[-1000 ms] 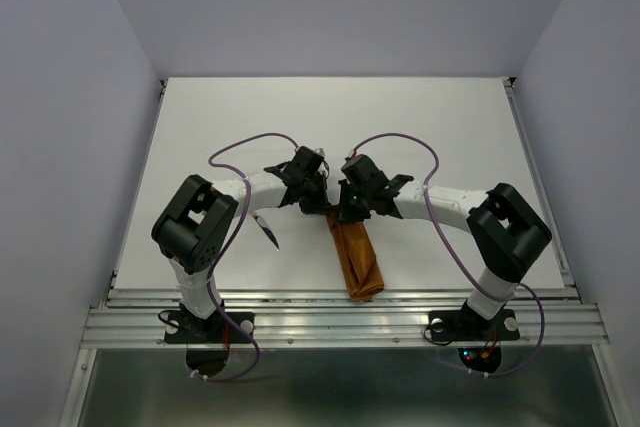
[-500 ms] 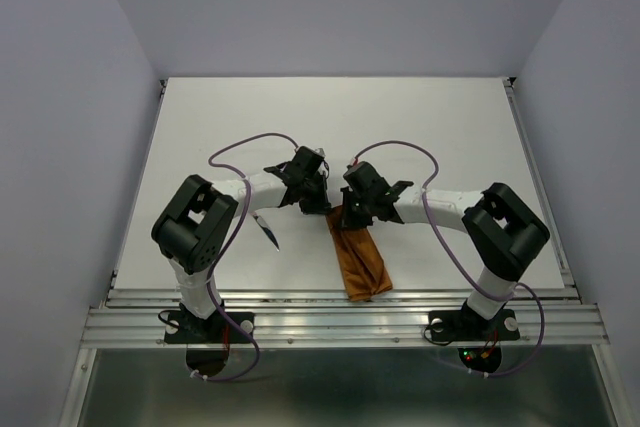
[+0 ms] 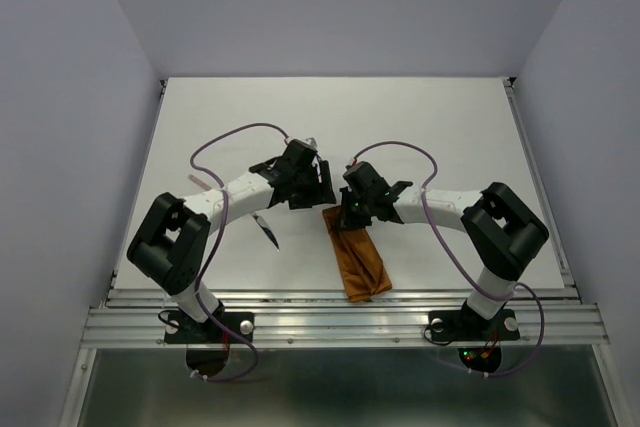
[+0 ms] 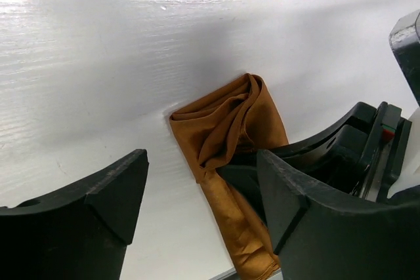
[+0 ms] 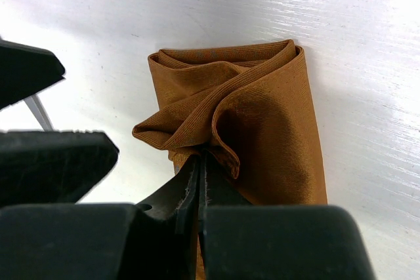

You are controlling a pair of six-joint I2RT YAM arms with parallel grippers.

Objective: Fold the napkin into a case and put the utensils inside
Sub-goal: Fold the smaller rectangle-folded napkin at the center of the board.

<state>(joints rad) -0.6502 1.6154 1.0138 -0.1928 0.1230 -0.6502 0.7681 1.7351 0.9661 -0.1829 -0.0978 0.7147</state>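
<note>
The napkin's fold slants and bunches at my right gripper, so I need to pinch the napkin's free corner (image 4: 182, 127) with my left gripper and steady it before my right gripper grips the fold again.
The rust-orange napkin (image 3: 360, 259) lies folded into a slim strip running toward the table's near edge. Its far end is bunched and lifted (image 5: 216, 106). My right gripper (image 3: 349, 211) is shut on that bunched fold (image 5: 202, 155). My left gripper (image 3: 303, 183) is open, just to the far left of the napkin's end, holding nothing. In the left wrist view the napkin (image 4: 226, 119) shows between and beyond its spread fingers (image 4: 105, 195). One slender utensil with a dark pointed end (image 3: 268, 231) lies on the table left of the napkin.
The white table (image 3: 440, 127) ends at a metal rail (image 3: 340, 317) along the near edge, close to the napkin's near end. Purple cables (image 3: 240, 132) loop over both arms. Grey walls enclose the table.
My left gripper has opened, let go of the napkin's end and moved up. The right gripper keeps its grip, and the strip has spread a little wider.
</note>
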